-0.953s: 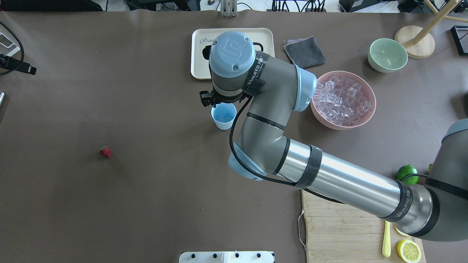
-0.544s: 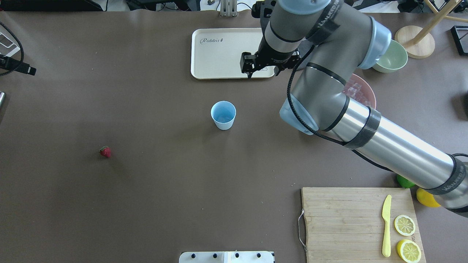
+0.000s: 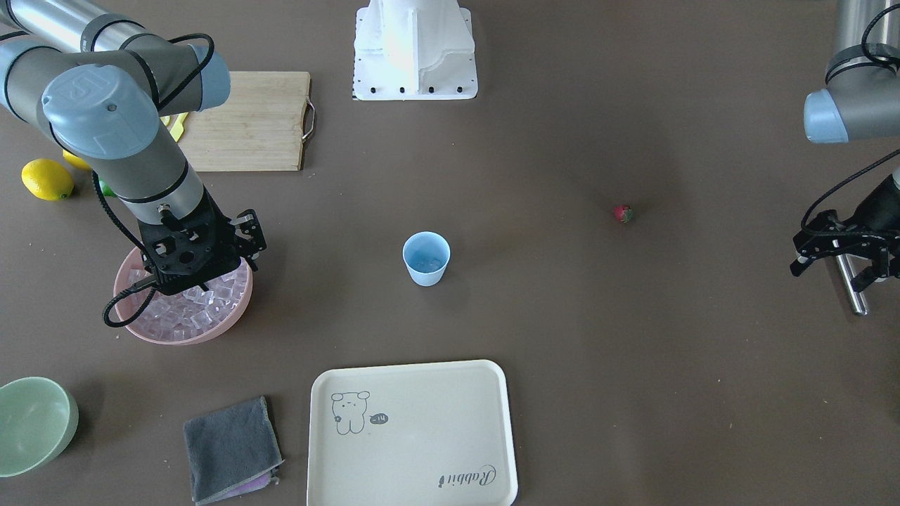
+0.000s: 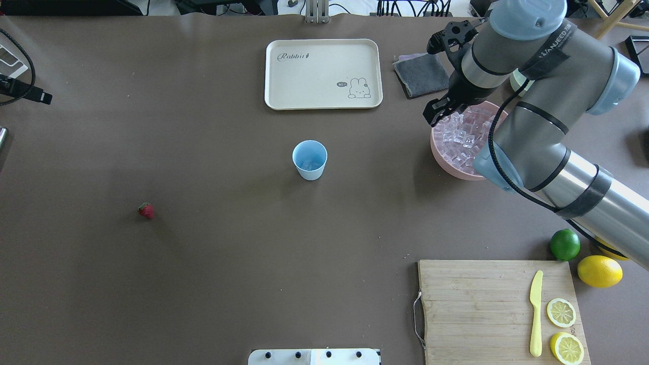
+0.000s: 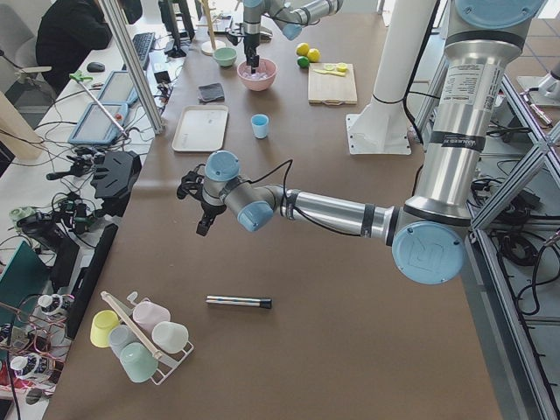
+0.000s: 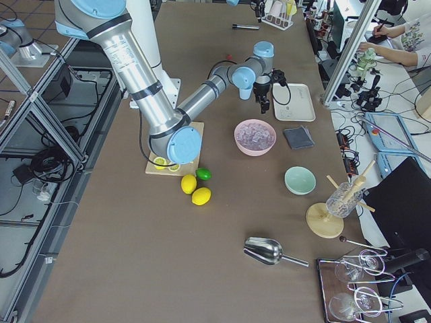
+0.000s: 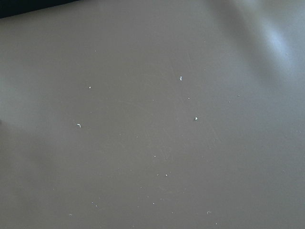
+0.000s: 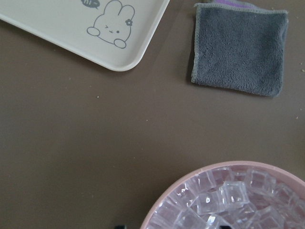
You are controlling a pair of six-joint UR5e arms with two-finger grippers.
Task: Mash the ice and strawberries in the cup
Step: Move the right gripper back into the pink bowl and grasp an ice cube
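The robot's right gripper will next go down and close on an ice cube near the pink bowl's middle (image 3: 169, 305) (image 8: 217, 222), toward the grey cloth.
The light blue cup (image 4: 310, 159) stands upright mid-table, with a little ice in its bottom; it also shows in the front view (image 3: 426, 258). Most of the ice (image 4: 459, 134) fills a wide pink bowl (image 4: 442, 157) to the cup's right. My right gripper (image 4: 437, 112) hangs open and empty over that bowl's left rim, above the cubes (image 8: 228, 200). The small red strawberry (image 4: 146, 210) lies alone on the table far left of the cup. My left gripper (image 3: 833, 270) is open and empty, high above the table's left end, partly in the overhead view at its left edge.
A cream tray (image 4: 304, 76) and a grey cloth (image 4: 418, 73) lie beyond the cup. A pale green bowl (image 3: 28, 422) sits past the pink bowl. A cutting board (image 4: 476, 304) with knife and lemon slices, a lime (image 4: 565, 244) and two lemons (image 4: 599, 271) lie near right. A metal rod (image 3: 852, 292) lies under my left gripper.
My right arm has swung away from above the cup, past the tray's right end, to over the pink bowl. The cup and strawberry have not moved.
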